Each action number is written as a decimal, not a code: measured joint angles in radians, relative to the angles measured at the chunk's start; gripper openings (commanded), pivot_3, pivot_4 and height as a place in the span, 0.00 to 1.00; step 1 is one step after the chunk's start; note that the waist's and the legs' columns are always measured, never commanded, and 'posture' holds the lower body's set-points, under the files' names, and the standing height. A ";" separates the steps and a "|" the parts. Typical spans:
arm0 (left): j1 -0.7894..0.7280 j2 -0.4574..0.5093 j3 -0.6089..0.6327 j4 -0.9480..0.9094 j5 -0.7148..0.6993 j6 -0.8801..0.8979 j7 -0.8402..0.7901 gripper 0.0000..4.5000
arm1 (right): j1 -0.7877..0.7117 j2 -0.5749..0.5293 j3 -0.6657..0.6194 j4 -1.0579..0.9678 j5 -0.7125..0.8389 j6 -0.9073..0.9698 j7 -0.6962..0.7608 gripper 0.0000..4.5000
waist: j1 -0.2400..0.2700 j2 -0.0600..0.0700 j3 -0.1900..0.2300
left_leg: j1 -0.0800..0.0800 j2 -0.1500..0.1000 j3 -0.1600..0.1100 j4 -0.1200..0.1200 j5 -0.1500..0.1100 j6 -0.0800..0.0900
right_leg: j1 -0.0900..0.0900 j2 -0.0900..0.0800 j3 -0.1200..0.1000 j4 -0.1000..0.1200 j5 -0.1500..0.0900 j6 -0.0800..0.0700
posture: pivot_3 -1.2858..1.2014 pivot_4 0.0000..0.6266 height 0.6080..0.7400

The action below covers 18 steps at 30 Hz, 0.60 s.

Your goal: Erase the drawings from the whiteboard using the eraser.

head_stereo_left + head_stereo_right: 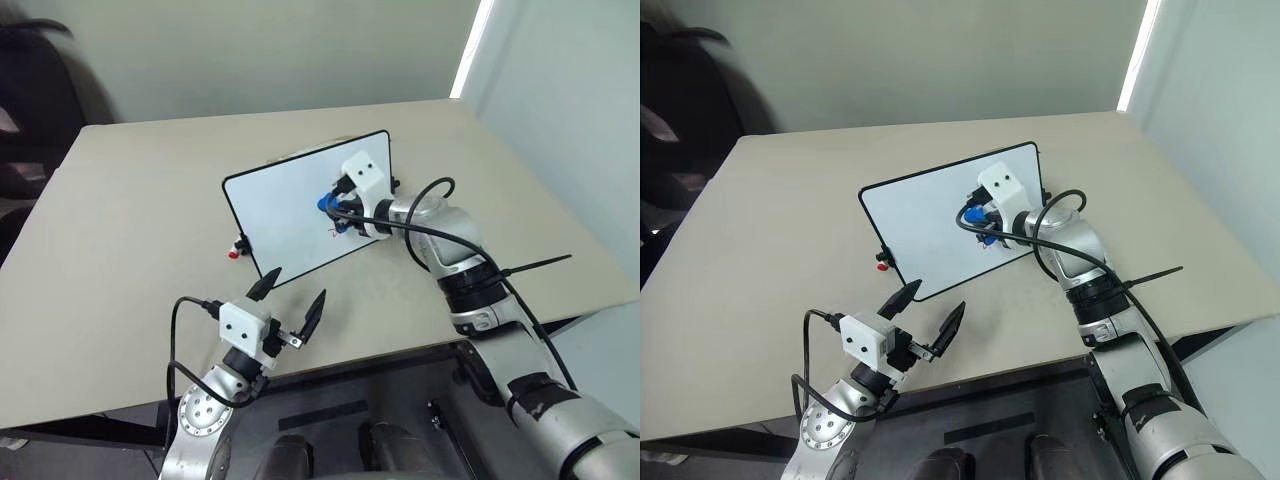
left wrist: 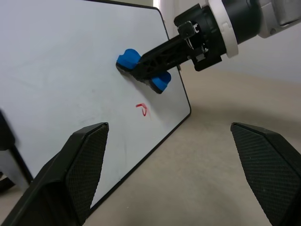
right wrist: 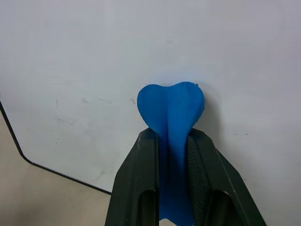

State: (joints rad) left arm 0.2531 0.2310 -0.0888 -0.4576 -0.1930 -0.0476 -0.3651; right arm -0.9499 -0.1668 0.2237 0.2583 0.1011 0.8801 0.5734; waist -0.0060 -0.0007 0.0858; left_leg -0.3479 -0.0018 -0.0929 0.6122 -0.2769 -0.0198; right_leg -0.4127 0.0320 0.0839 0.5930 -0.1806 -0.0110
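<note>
My right gripper is going to put the blue eraser down on the beige table point(image 1: 437, 262) next to the whiteboard, across from the red-tipped marker.
The whiteboard point(image 1: 280, 210) stands propped at a slant near the middle of the beige table, white with a thin black frame. My right gripper point(image 1: 332, 207) is shut on the blue eraser point(image 3: 171, 108) and presses it against the board's right half. The eraser's pinched blue body point(image 2: 128, 59) bulges on both sides of the black fingers. The drawings point(image 2: 142, 109) are a small red scribble on the board just on my side of the eraser, also seen as the red mark point(image 1: 333, 233). My left gripper point(image 1: 292, 300) hovers open just off the board's near edge, holding nothing.
A small red-tipped marker piece point(image 1: 236, 250) lies against the board's left edge. The table point(image 1: 130, 220) has bare room left of and behind the board. A dark chair point(image 1: 30, 100) stands past the table's far left corner. A black cable loops off my right wrist.
</note>
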 measured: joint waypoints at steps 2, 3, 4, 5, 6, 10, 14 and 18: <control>0.000 -0.001 -0.001 0.000 0.000 0.000 0.000 1.00 | 0.035 0.003 0.027 0.013 -0.008 -0.014 0.000 0.16 | -0.001 -0.002 -0.002 | 0.000 0.000 0.000 0.000 -0.001 -0.001 | 0.005 0.000 0.000 0.000 -0.001 0.002 | 0.52 0.24 0.99; 0.000 -0.001 -0.001 0.000 0.000 0.000 0.000 1.00 | 0.053 0.004 0.037 0.025 -0.010 -0.019 0.000 0.16 | -0.003 -0.002 -0.002 | 0.001 0.000 0.000 0.000 -0.001 -0.001 | 0.006 0.000 0.000 0.000 -0.004 0.007 | 0.52 0.24 0.99; 0.000 -0.001 -0.001 0.000 0.000 0.000 0.000 1.00 | 0.066 0.005 0.043 0.038 -0.012 -0.023 0.000 0.16 | -0.004 -0.002 -0.002 | 0.001 0.000 0.000 -0.001 -0.001 -0.002 | 0.005 0.000 0.000 0.000 -0.004 0.007 | 0.52 0.24 0.99; 0.003 -0.001 -0.001 0.000 0.000 0.000 0.000 1.00 | 0.078 0.006 0.049 0.059 -0.017 -0.025 0.000 0.16 | -0.004 -0.002 -0.002 | 0.001 0.000 0.000 -0.001 -0.001 -0.002 | 0.004 0.000 0.000 0.001 -0.004 0.007 | 0.52 0.24 0.99; 0.006 -0.001 0.000 0.000 0.000 0.000 0.000 1.00 | 0.085 0.006 0.055 0.077 -0.020 -0.026 0.000 0.16 | -0.004 -0.002 -0.002 | 0.001 0.000 0.000 -0.001 -0.002 -0.002 | 0.004 0.000 0.000 0.001 -0.004 0.007 | 0.52 0.24 0.99; 0.007 0.000 0.000 -0.001 -0.001 0.000 0.000 1.00 | 0.097 0.006 0.062 0.137 -0.035 -0.041 -0.006 0.16 | -0.004 -0.002 -0.001 | 0.000 0.000 0.000 -0.001 -0.002 -0.004 | -0.001 0.000 0.000 0.001 -0.004 0.007 | 0.52 0.24 0.99; 0.008 0.002 0.000 -0.001 -0.002 0.000 0.000 1.00 | 0.101 0.006 0.061 0.158 -0.047 -0.053 -0.008 0.16 | -0.002 -0.001 0.000 | -0.002 0.000 0.000 -0.001 -0.002 -0.004 | -0.001 0.000 0.000 0.000 -0.004 0.006 | 0.52 0.24 0.99; 0.009 0.005 0.000 -0.001 -0.003 0.000 -0.002 1.00 | 0.090 0.006 0.046 0.143 -0.040 -0.031 -0.007 0.16 | -0.002 -0.001 0.002 | -0.003 0.000 0.000 -0.001 -0.002 -0.005 | -0.002 0.000 0.000 0.000 -0.004 0.006 | 0.52 0.24 0.99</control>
State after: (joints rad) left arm 0.2618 0.2360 -0.0884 -0.4587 -0.1964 -0.0471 -0.3674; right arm -0.8595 -0.1611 0.2696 0.4017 0.0611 0.8488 0.5662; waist -0.0082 -0.0016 0.0881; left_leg -0.3513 -0.0018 -0.0929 0.6116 -0.2792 -0.0245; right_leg -0.4151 0.0322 0.0838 0.5933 -0.1842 -0.0048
